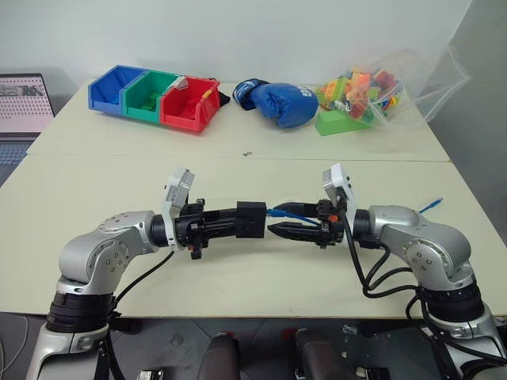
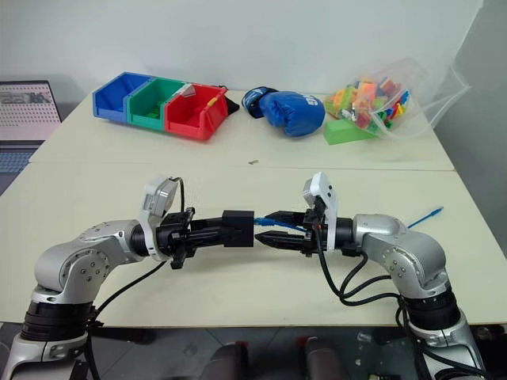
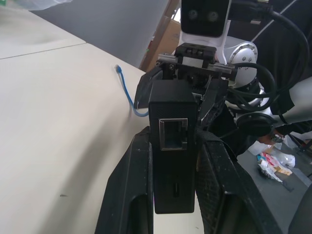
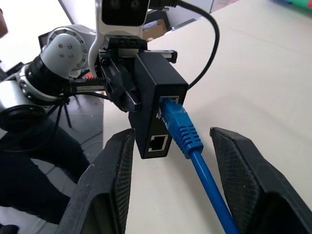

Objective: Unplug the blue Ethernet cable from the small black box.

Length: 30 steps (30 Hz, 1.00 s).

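Note:
The plug slants between the open fingers of the robot's right gripper, so that gripper should square up to the box and pinch the plug (image 4: 173, 112) by the upper port before pulling.
My left gripper (image 1: 238, 222) is shut on the small black box (image 1: 252, 219) and holds it level above the table, its fingers (image 3: 131, 195) clamping the box's two sides. The blue Ethernet cable (image 4: 181, 127) sits with its plug in the box's upper port; a second port below it is empty. My right gripper (image 1: 274, 221) faces the box, open, with its fingers (image 4: 113, 185) on either side of the plug and a gap on both sides. From there the cable runs back along the right arm, and its far end (image 1: 432, 206) lies on the table.
On the back of the cream table (image 1: 238, 166) stand blue, green and red bins (image 1: 154, 96), a blue boxing glove (image 1: 281, 101) and a clear bag of coloured bricks (image 1: 380, 91). A laptop (image 1: 20, 107) sits at the far left.

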Each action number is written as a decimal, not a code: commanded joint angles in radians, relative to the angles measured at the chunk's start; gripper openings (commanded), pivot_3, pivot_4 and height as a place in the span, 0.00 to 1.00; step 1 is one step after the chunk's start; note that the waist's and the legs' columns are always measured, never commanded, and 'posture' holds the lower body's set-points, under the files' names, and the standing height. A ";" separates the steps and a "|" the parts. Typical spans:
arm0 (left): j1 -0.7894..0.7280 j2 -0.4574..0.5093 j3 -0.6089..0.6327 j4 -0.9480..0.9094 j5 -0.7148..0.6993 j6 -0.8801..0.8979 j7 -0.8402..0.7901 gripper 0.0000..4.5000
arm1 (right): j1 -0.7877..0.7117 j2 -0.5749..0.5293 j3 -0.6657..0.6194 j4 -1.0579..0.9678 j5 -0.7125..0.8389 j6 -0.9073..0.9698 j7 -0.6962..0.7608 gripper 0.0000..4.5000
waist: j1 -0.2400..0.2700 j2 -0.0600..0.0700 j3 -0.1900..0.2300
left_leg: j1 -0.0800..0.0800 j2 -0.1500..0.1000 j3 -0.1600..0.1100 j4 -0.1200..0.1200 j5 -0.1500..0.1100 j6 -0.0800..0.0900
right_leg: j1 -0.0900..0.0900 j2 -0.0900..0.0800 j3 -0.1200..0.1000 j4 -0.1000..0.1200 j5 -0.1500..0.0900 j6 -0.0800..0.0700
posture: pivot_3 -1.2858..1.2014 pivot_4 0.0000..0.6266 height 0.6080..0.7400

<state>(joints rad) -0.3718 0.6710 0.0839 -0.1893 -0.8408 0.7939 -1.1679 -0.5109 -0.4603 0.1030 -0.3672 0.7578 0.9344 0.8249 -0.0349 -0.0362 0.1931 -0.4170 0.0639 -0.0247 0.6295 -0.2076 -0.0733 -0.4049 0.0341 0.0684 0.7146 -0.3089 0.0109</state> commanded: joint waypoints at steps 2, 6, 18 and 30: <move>0.003 0.015 0.011 -0.041 -0.006 -0.020 -0.015 0.17 | -0.041 0.009 -0.045 0.014 0.066 0.034 -0.001 0.57 | 0.000 0.000 0.000 | 0.000 0.000 0.000 0.000 0.000 0.000 | 0.000 0.000 0.000 0.000 0.000 0.000 | 0.52 0.24 1.00; 0.008 0.020 0.012 -0.045 -0.007 -0.018 -0.017 0.17 | -0.054 0.011 -0.062 0.025 0.104 0.061 -0.003 0.57 | 0.000 0.000 0.000 | 0.000 0.000 0.000 0.000 0.000 0.000 | 0.000 0.000 0.000 0.000 0.000 0.000 | 0.52 0.24 1.00; 0.007 0.015 0.012 -0.051 -0.011 -0.014 -0.002 0.17 | -0.059 0.005 -0.046 0.025 0.094 0.060 -0.003 0.57 | -0.001 0.000 0.000 | 0.000 0.000 0.000 0.000 0.000 0.000 | 0.000 0.000 0.000 0.000 0.000 0.000 | 0.52 0.24 1.00; 0.014 0.018 0.009 -0.056 -0.009 -0.013 -0.003 0.17 | -0.071 -0.003 -0.026 0.030 0.095 0.070 0.014 0.26 | -0.001 0.000 0.000 | 0.000 0.000 0.000 0.000 0.000 0.000 | 0.000 0.000 0.000 -0.001 0.000 0.000 | 0.52 0.24 1.00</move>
<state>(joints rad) -0.3576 0.6810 0.0831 -0.2131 -0.8406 0.7949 -1.1678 -0.5644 -0.4535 0.0740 -0.3204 0.8440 1.0094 0.8251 -0.0357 -0.0361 0.1931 -0.4173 0.0640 -0.0247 0.6292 -0.2076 -0.0732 -0.4051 0.0344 0.0681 0.7140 -0.3092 0.0113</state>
